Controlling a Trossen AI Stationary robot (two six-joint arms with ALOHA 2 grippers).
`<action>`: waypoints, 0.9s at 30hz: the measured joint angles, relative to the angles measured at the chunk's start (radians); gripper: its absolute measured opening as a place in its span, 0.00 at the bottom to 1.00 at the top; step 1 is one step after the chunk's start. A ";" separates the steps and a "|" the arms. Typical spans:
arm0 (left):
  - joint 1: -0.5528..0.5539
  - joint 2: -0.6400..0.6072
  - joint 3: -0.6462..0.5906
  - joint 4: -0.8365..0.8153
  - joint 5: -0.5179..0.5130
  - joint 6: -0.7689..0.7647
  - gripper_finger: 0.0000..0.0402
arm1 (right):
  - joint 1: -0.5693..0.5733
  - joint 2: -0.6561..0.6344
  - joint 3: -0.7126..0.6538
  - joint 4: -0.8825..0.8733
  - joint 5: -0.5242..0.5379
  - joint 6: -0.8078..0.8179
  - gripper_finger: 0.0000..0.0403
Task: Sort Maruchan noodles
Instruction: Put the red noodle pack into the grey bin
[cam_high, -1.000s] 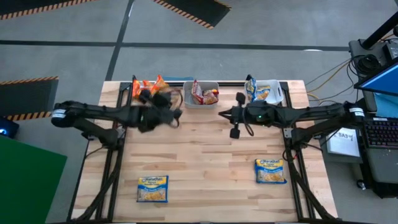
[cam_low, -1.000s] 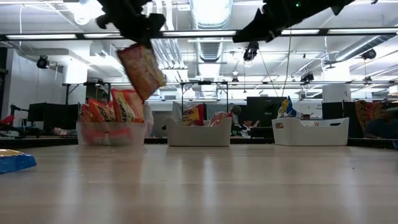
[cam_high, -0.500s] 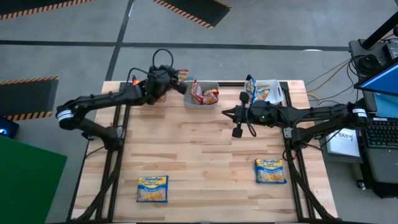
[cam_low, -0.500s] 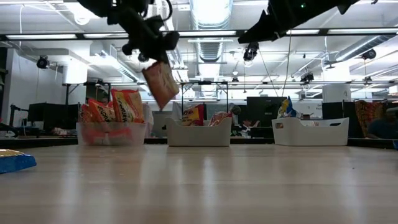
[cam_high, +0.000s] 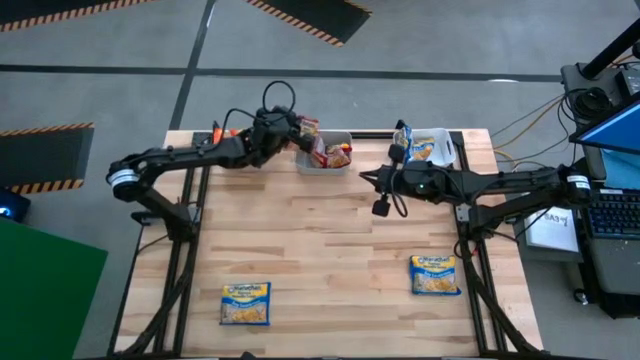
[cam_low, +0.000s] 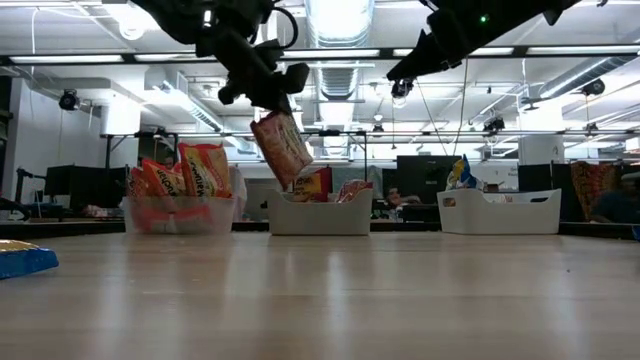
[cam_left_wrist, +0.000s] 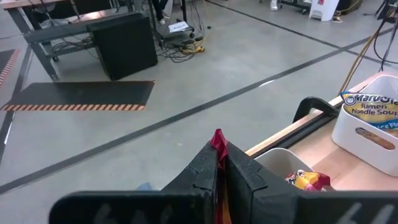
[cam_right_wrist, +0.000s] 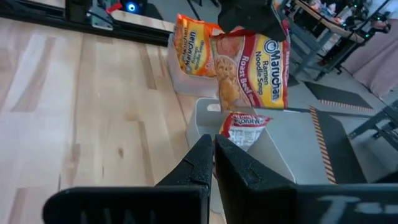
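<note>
My left gripper has the red packet. It will let go of it inside the grey middle bin (cam_high: 310, 156), at the end closest to the orange packets.
My left gripper (cam_high: 298, 132) is shut on a red Maruchan noodles packet (cam_right_wrist: 252, 68), which hangs over the left rim of the grey middle bin (cam_high: 325, 160); red packets lie in that bin. Orange packets (cam_low: 205, 168) stand in the clear left bin (cam_low: 180, 212). Blue-and-yellow packets fill the white right bin (cam_high: 432, 148). Two more blue-and-yellow packets (cam_high: 245, 303) (cam_high: 435, 275) lie flat on the table's near part. My right gripper (cam_right_wrist: 213, 148) is shut on nothing and hovers to the right of the middle bin, pointing toward it. My left gripper pinches the red packet's top edge (cam_left_wrist: 217, 138) between its two fingers. The fingers come from the table's left, slanting a little downward. The packet (cam_low: 282, 150) hangs tilted below the fingers, clear of the table and above the bin.
The three bins stand in a row along the far edge. The wooden table top (cam_high: 330, 240) between the bins and the two near packets is bare. Beyond the right edge stand a laptop and cables (cam_high: 610, 150).
My left gripper has swung from beside the left bin toward the far edge and to the right, up to the middle bin, rolling its wrist. The red packet has travelled with it, still hanging clear. My right gripper has stayed nearly in place.
</note>
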 joint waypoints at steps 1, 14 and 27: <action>0.000 0.006 0.008 -0.008 0.000 -0.006 0.00 | -0.004 0.000 0.000 -0.001 0.000 0.000 0.02; 0.000 0.153 0.091 -0.099 0.007 -0.153 0.00 | -0.022 0.000 -0.004 -0.012 0.001 0.008 0.02; -0.009 0.220 0.228 -0.370 0.011 -0.247 0.00 | -0.033 0.000 -0.005 -0.013 0.001 0.008 0.02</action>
